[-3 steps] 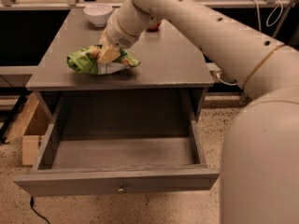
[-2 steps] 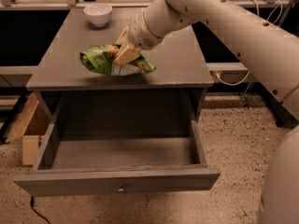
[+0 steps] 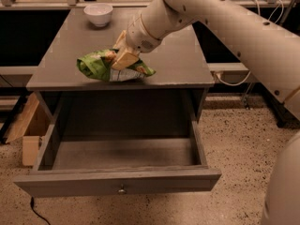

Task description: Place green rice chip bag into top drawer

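Observation:
Next, I let go of the green rice chip bag around the middle of the open top drawer (image 3: 134, 127), toward the tabletop.
The green rice chip bag (image 3: 101, 65) is crinkled and bright green with white and tan patches. It hangs near the front edge of the grey tabletop (image 3: 183, 62). My gripper (image 3: 120, 56) is shut on the bag's top middle, its tan fingers (image 3: 124, 59) pinching the foil. The bag looks lifted slightly off the surface. The top drawer (image 3: 122, 184) stands pulled fully open below, with a flat front panel and a small round knob (image 3: 122, 190). Its inside is bare grey wood.
A white bowl (image 3: 98, 13) stands at the table's back left. A wooden crate (image 3: 29, 130) sits on the floor left of the drawer. A cable runs along the floor at the left. My arm crosses the upper right.
The gripper has carried the bag along the table's front edge, holding it throughout. The view has not shifted. The drawer stays open.

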`<act>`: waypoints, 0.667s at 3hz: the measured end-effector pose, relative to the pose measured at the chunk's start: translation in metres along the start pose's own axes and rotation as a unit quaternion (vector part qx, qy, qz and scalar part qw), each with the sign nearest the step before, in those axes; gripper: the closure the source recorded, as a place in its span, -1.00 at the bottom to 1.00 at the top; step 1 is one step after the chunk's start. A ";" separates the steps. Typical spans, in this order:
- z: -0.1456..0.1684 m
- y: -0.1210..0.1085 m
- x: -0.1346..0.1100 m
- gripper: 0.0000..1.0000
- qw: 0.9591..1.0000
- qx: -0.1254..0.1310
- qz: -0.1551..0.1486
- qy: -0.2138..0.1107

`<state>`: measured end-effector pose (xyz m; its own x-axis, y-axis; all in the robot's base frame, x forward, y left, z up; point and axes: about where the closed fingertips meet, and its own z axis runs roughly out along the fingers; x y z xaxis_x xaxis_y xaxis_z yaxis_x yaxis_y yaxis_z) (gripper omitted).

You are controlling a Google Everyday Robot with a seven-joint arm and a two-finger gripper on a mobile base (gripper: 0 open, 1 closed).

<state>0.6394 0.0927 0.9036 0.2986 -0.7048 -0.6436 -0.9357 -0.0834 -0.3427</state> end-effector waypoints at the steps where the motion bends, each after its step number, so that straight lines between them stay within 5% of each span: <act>1: -0.033 0.038 0.002 1.00 0.999 0.000 0.036 0.027; 2: -0.058 0.121 0.024 1.00 0.989 -0.009 0.132 0.061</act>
<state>0.5221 0.0253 0.8864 0.0193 -0.7833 -0.6214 -0.9816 0.1031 -0.1605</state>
